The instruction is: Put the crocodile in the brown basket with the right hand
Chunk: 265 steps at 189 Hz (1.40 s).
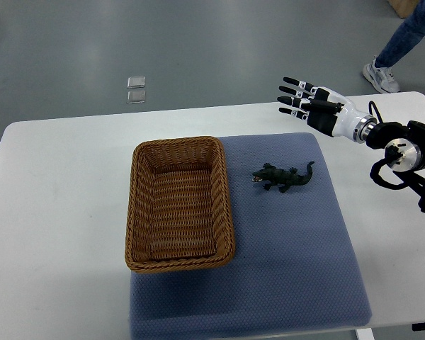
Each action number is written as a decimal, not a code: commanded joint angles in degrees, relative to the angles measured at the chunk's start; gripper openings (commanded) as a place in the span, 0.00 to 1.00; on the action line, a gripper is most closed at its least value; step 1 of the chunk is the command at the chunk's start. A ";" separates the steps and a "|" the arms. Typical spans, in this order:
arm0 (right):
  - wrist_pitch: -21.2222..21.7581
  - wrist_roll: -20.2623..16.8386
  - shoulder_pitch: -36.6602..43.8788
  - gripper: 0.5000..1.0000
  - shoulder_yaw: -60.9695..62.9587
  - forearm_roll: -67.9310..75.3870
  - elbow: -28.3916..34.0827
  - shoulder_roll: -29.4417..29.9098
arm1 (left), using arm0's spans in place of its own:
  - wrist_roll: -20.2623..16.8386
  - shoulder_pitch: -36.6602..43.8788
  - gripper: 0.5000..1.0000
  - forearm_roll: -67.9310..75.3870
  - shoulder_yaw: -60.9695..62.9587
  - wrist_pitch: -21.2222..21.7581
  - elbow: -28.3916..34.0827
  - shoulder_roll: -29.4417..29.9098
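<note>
The robot's right gripper will next move to the middle of the crocodile's body (pixel 279 176), between its front and back legs, and close there.
A small dark green toy crocodile (pixel 284 177) lies on the blue mat (pixel 290 255), its head toward the brown wicker basket (pixel 138 212) just to its left. Nothing lies inside the basket. My right hand (pixel 304 100) reaches in from the right edge and hovers above the table's far side, up and to the right of the crocodile. Its fingers are spread flat and hold nothing. The left arm does not show.
The white table (pixel 57 212) carries the mat and basket. A person's leg and shoe (pixel 382 74) stand on the floor at the top right. Two small clear squares (pixel 135 90) lie on the floor beyond the table.
</note>
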 commanded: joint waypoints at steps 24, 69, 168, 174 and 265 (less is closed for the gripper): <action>0.08 0.00 0.00 0.86 0.01 -0.09 0.00 -0.22 | -0.09 0.03 1.00 0.00 -0.01 -0.01 -0.26 0.00; 0.43 0.00 0.27 0.86 -0.43 -0.44 0.00 -0.84 | -0.09 -0.14 1.00 0.00 0.07 -0.01 -0.17 0.00; 0.87 6.42 0.71 0.85 -0.34 -20.22 0.00 -1.45 | -0.09 -0.14 1.00 0.00 0.07 -0.09 0.01 0.00; 0.78 6.86 0.79 0.85 -0.25 -22.42 0.00 -1.45 | -0.09 -0.14 1.00 0.00 0.07 -0.09 0.01 0.00; -0.01 12.83 4.31 0.85 -1.31 -54.93 0.79 -4.09 | -0.09 -0.14 1.00 0.00 0.07 -0.09 0.01 0.00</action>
